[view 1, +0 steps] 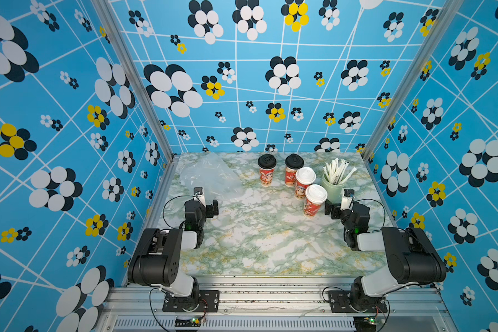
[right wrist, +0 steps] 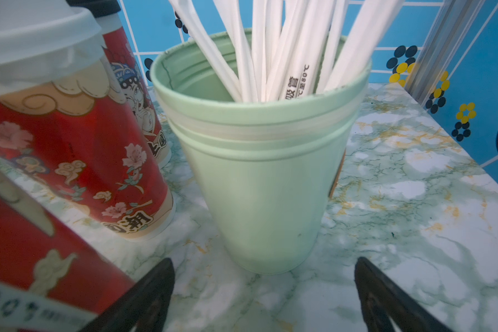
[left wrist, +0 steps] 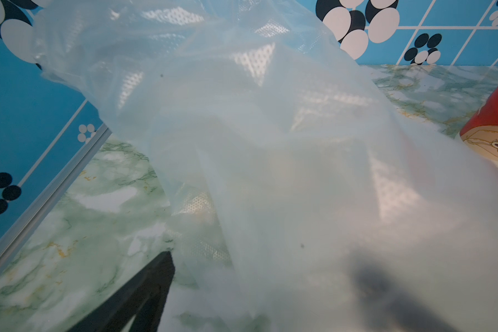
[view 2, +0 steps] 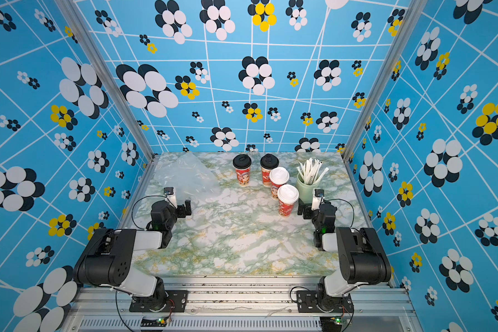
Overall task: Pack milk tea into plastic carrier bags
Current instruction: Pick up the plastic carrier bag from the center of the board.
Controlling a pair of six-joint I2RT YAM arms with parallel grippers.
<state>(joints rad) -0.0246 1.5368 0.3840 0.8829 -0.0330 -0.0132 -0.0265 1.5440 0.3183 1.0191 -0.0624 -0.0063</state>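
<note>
The next move for my left gripper will be to travel over to the plastic carrier bag's edge (view 1: pixel 239 184) (left wrist: pixel 470 171) facing the black-lidded cups and close on it there.
Four red-printed milk tea cups stand at the back of the table in both top views: two with black lids (view 1: pixel 266 171) (view 1: pixel 293 169) and two with white lids (view 1: pixel 304 182) (view 1: pixel 314 199). A crumpled clear plastic carrier bag (view 1: pixel 210 175) (view 2: pixel 184 175) lies at the back left. My left gripper (view 1: pixel 204 202) (left wrist: pixel 259 287) stands open at the bag's near edge. The film (left wrist: pixel 270 143) drapes over one finger, which shows only as a dark blur. My right gripper (view 1: pixel 341 205) (right wrist: pixel 265 287) is open and holds nothing, just short of the green straw cup. The nearest white-lidded cup (right wrist: pixel 26 244) stands beside one finger.
A pale green cup (view 1: pixel 332 189) (right wrist: pixel 265 178) of white wrapped straws stands at the back right, next to the cups. Blue patterned walls and metal frame rails (view 1: pixel 161 184) close the marble table (view 1: pixel 270 244) on three sides. Both arm bases sit on the front rail.
</note>
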